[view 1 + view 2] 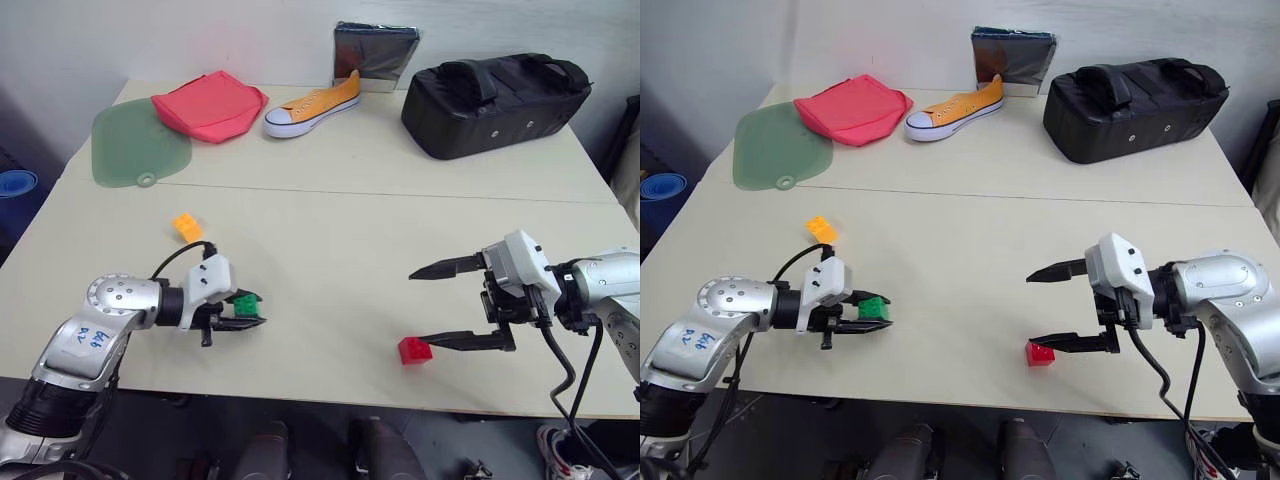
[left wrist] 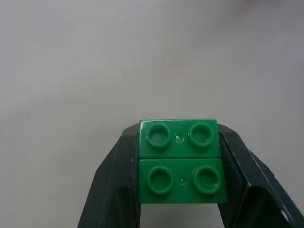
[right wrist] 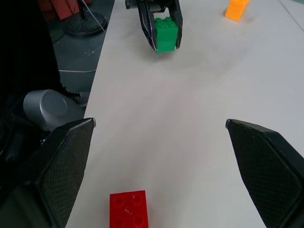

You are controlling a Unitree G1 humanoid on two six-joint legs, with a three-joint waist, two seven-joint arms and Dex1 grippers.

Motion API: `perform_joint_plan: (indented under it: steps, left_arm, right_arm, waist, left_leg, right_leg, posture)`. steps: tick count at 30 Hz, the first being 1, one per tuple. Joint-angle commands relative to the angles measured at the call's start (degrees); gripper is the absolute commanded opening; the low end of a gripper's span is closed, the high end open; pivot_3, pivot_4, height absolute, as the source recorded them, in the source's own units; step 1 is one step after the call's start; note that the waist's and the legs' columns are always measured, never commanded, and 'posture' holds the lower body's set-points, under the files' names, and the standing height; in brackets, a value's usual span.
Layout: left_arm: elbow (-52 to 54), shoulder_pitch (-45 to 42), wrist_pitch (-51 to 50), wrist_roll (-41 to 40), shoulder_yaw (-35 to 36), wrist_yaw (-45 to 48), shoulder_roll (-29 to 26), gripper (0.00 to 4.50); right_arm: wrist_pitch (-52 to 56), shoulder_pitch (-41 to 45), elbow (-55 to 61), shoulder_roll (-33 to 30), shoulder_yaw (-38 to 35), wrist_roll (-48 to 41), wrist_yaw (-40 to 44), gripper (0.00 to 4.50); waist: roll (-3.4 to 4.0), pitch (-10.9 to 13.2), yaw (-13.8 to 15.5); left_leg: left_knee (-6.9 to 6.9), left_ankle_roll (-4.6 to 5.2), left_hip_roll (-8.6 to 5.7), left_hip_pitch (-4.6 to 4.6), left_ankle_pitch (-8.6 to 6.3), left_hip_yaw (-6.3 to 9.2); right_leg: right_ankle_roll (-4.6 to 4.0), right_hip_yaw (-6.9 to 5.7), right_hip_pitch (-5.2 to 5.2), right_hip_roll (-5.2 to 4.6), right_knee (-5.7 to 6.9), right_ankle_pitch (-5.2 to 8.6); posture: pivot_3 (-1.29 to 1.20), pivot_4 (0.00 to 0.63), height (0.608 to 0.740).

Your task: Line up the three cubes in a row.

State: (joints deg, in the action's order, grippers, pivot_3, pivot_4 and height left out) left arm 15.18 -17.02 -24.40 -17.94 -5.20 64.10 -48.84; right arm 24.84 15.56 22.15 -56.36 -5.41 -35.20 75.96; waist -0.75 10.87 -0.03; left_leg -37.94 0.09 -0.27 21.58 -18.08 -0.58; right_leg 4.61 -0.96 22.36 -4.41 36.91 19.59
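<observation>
Next, I let go of the green cube with my left gripper on the bare table (image 1: 339, 349) next to the red cube, near the front edge.
My left gripper (image 1: 246, 312) is shut on the green cube (image 1: 245, 303) near the table's front left; the left wrist view shows the studded green cube (image 2: 180, 161) squeezed between both black fingers. The orange-yellow cube (image 1: 187, 227) lies on the table a little behind that gripper. At the front right sits the red cube (image 1: 415, 350), just left of the lower finger of my right gripper (image 1: 438, 308), which stands wide open and empty. In the right wrist view the red cube (image 3: 128, 210) lies between the spread fingers, nearer the left one, untouched.
Along the table's far side lie a green mat (image 1: 135, 143), a red pouch (image 1: 210, 104), an orange sneaker (image 1: 312, 105), a dark foil packet (image 1: 375, 54) and a black bag (image 1: 495, 100). The table's front edge (image 1: 330, 402) runs close to both grippers.
</observation>
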Motion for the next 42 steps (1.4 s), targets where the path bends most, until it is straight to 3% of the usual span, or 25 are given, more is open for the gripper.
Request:
perform_joint_plan:
  steps: [1,14,27,42]
  left_arm:
    - [3.08,-2.68,3.84,2.64,-5.61,2.96,0.69,1.52]
    - [-2.08,-13.06,2.65,8.70,-18.72,2.93,12.05,1.52]
    - [6.13,-8.40,-7.83,9.64,-20.18,-2.60,13.89,1.52]
    - [3.84,-10.82,-7.76,13.98,-24.93,-6.06,17.34,1.52]
  right_arm:
    - [-3.96,-3.49,2.48,-1.57,-0.76,2.58,1.53,4.50]
    - [-2.45,-12.58,8.26,-1.61,-5.86,1.32,-2.17,4.50]
    - [-2.73,-17.41,11.04,-1.96,-7.79,0.68,-3.02,4.50]
    - [-2.35,-17.21,11.23,-1.90,-7.15,0.77,-2.89,4.50]
  waist:
    - [0.00,0.00,0.08]
    - [0.00,0.00,-0.01]
    - [0.00,0.00,0.15]
    - [-0.01,0.00,0.36]
  left_leg:
    - [0.00,0.00,-0.01,0.00,0.00,0.00]
    - [-0.14,0.07,-0.02,0.01,0.04,-0.04]
    - [-0.16,0.06,-0.01,0.01,0.06,-0.01]
    - [-0.19,0.08,-0.01,-0.08,0.06,0.00]
  right_leg:
    - [0.00,-0.01,-0.02,0.00,-0.01,0.00]
    - [0.07,0.04,-0.02,0.14,0.11,-0.04]
    - [0.08,0.07,-0.06,0.16,0.11,-0.04]
    - [0.12,0.06,-0.18,0.16,0.08,-0.06]
  posture:
    - [0.00,0.150,0.740]
    - [0.00,0.150,0.740]
    - [0.00,0.150,0.740]
    - [0.00,0.150,0.740]
